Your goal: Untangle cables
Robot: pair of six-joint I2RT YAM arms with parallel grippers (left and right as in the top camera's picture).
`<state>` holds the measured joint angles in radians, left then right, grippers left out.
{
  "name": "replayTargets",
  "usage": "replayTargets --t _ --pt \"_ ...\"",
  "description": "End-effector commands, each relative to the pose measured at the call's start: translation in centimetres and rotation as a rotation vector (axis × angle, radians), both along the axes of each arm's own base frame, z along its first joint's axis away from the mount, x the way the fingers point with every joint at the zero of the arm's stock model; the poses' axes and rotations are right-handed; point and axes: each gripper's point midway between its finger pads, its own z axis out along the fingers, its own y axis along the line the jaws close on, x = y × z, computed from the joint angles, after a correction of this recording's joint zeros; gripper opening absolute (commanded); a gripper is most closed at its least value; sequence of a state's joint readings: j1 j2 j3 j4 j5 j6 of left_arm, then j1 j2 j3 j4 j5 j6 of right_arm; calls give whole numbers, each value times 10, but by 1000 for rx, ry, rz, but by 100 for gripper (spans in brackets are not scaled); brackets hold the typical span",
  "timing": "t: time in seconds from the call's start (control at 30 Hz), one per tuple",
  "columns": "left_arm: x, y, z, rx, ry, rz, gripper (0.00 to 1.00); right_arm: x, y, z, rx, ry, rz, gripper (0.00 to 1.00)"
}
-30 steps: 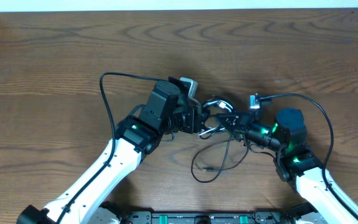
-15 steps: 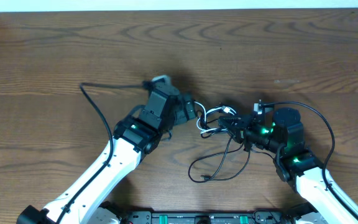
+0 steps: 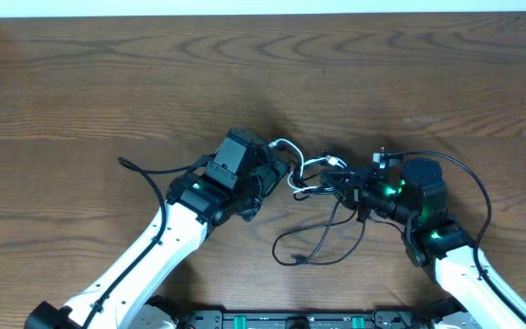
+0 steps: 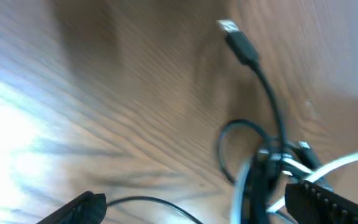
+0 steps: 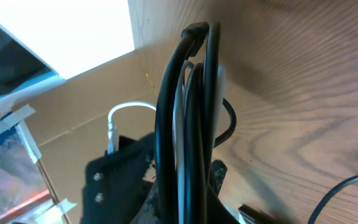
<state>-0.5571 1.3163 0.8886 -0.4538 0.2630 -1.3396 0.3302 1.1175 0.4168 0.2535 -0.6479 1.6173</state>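
Observation:
The right gripper clamps pieces of black cable and a piece of white cable together, so the left gripper should take the cable bundle (image 3: 309,181) before the right gripper pulls the black loop.
The cables (image 3: 322,175) hang tangled above the wooden table between my two grippers. A white cable (image 3: 289,146) loops over the left gripper (image 3: 279,174) and runs right into the knot. A black loop (image 3: 310,247) trails toward the front. In the left wrist view the fingers (image 4: 197,205) stand wide apart, with a black strand (image 4: 148,202) and the bundle (image 4: 260,180) between them, and a black USB plug (image 4: 230,27) beyond. My right gripper (image 3: 347,189) is shut on a bundle of black strands and two white strands (image 5: 191,124).
The wooden table (image 3: 80,82) stretches around the tangle. The thick black cable of the left arm (image 3: 144,169) curves out to the left, and that of the right arm (image 3: 468,178) arcs to the right. A cardboard panel (image 5: 92,93) shows in the right wrist view.
My left gripper has drawn back to the left, then turned. The white loop now arches over it. The tangle has spread and the front black loop has shifted left. The right gripper has barely moved.

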Motion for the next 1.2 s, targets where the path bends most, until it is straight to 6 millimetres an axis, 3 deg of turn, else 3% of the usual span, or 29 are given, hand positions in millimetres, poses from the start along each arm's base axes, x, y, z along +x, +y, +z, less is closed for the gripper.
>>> replayTargets --t 0.0,0.07,0.2,0.27,0.67,0.83,0.97,1.0,1.1,1.17 --pt "2 -8 9 -56 3 10 94 -4 6 15 47 -30 55 1" --pt "4 -9 11 -63 -7 10 93 -5 9 22 62 -66 82 1" --pt "3 -11 12 -78 3 14 64 -5 12 33 85 -115 104 1" --pt "3 -12 12 -83 7 13 59 -4 12 37 92 -134 107 1" --pt "20 -25 32 -162 -84 9 59 -12 19 49 131 -174 171 1" --pt "20 -26 32 -180 -63 36 67 -11 19 57 141 -216 173 1" --pt "22 -27 34 -187 -73 36 67 -11 19 57 141 -215 174 1" --pt "23 -28 36 -192 -82 35 63 -11 19 57 142 -215 174 1" --pt "29 -31 43 -215 -118 33 31 -12 20 57 144 -213 183 1" --pt "35 -35 52 -242 -158 30 20 -14 21 58 147 -213 193 1"
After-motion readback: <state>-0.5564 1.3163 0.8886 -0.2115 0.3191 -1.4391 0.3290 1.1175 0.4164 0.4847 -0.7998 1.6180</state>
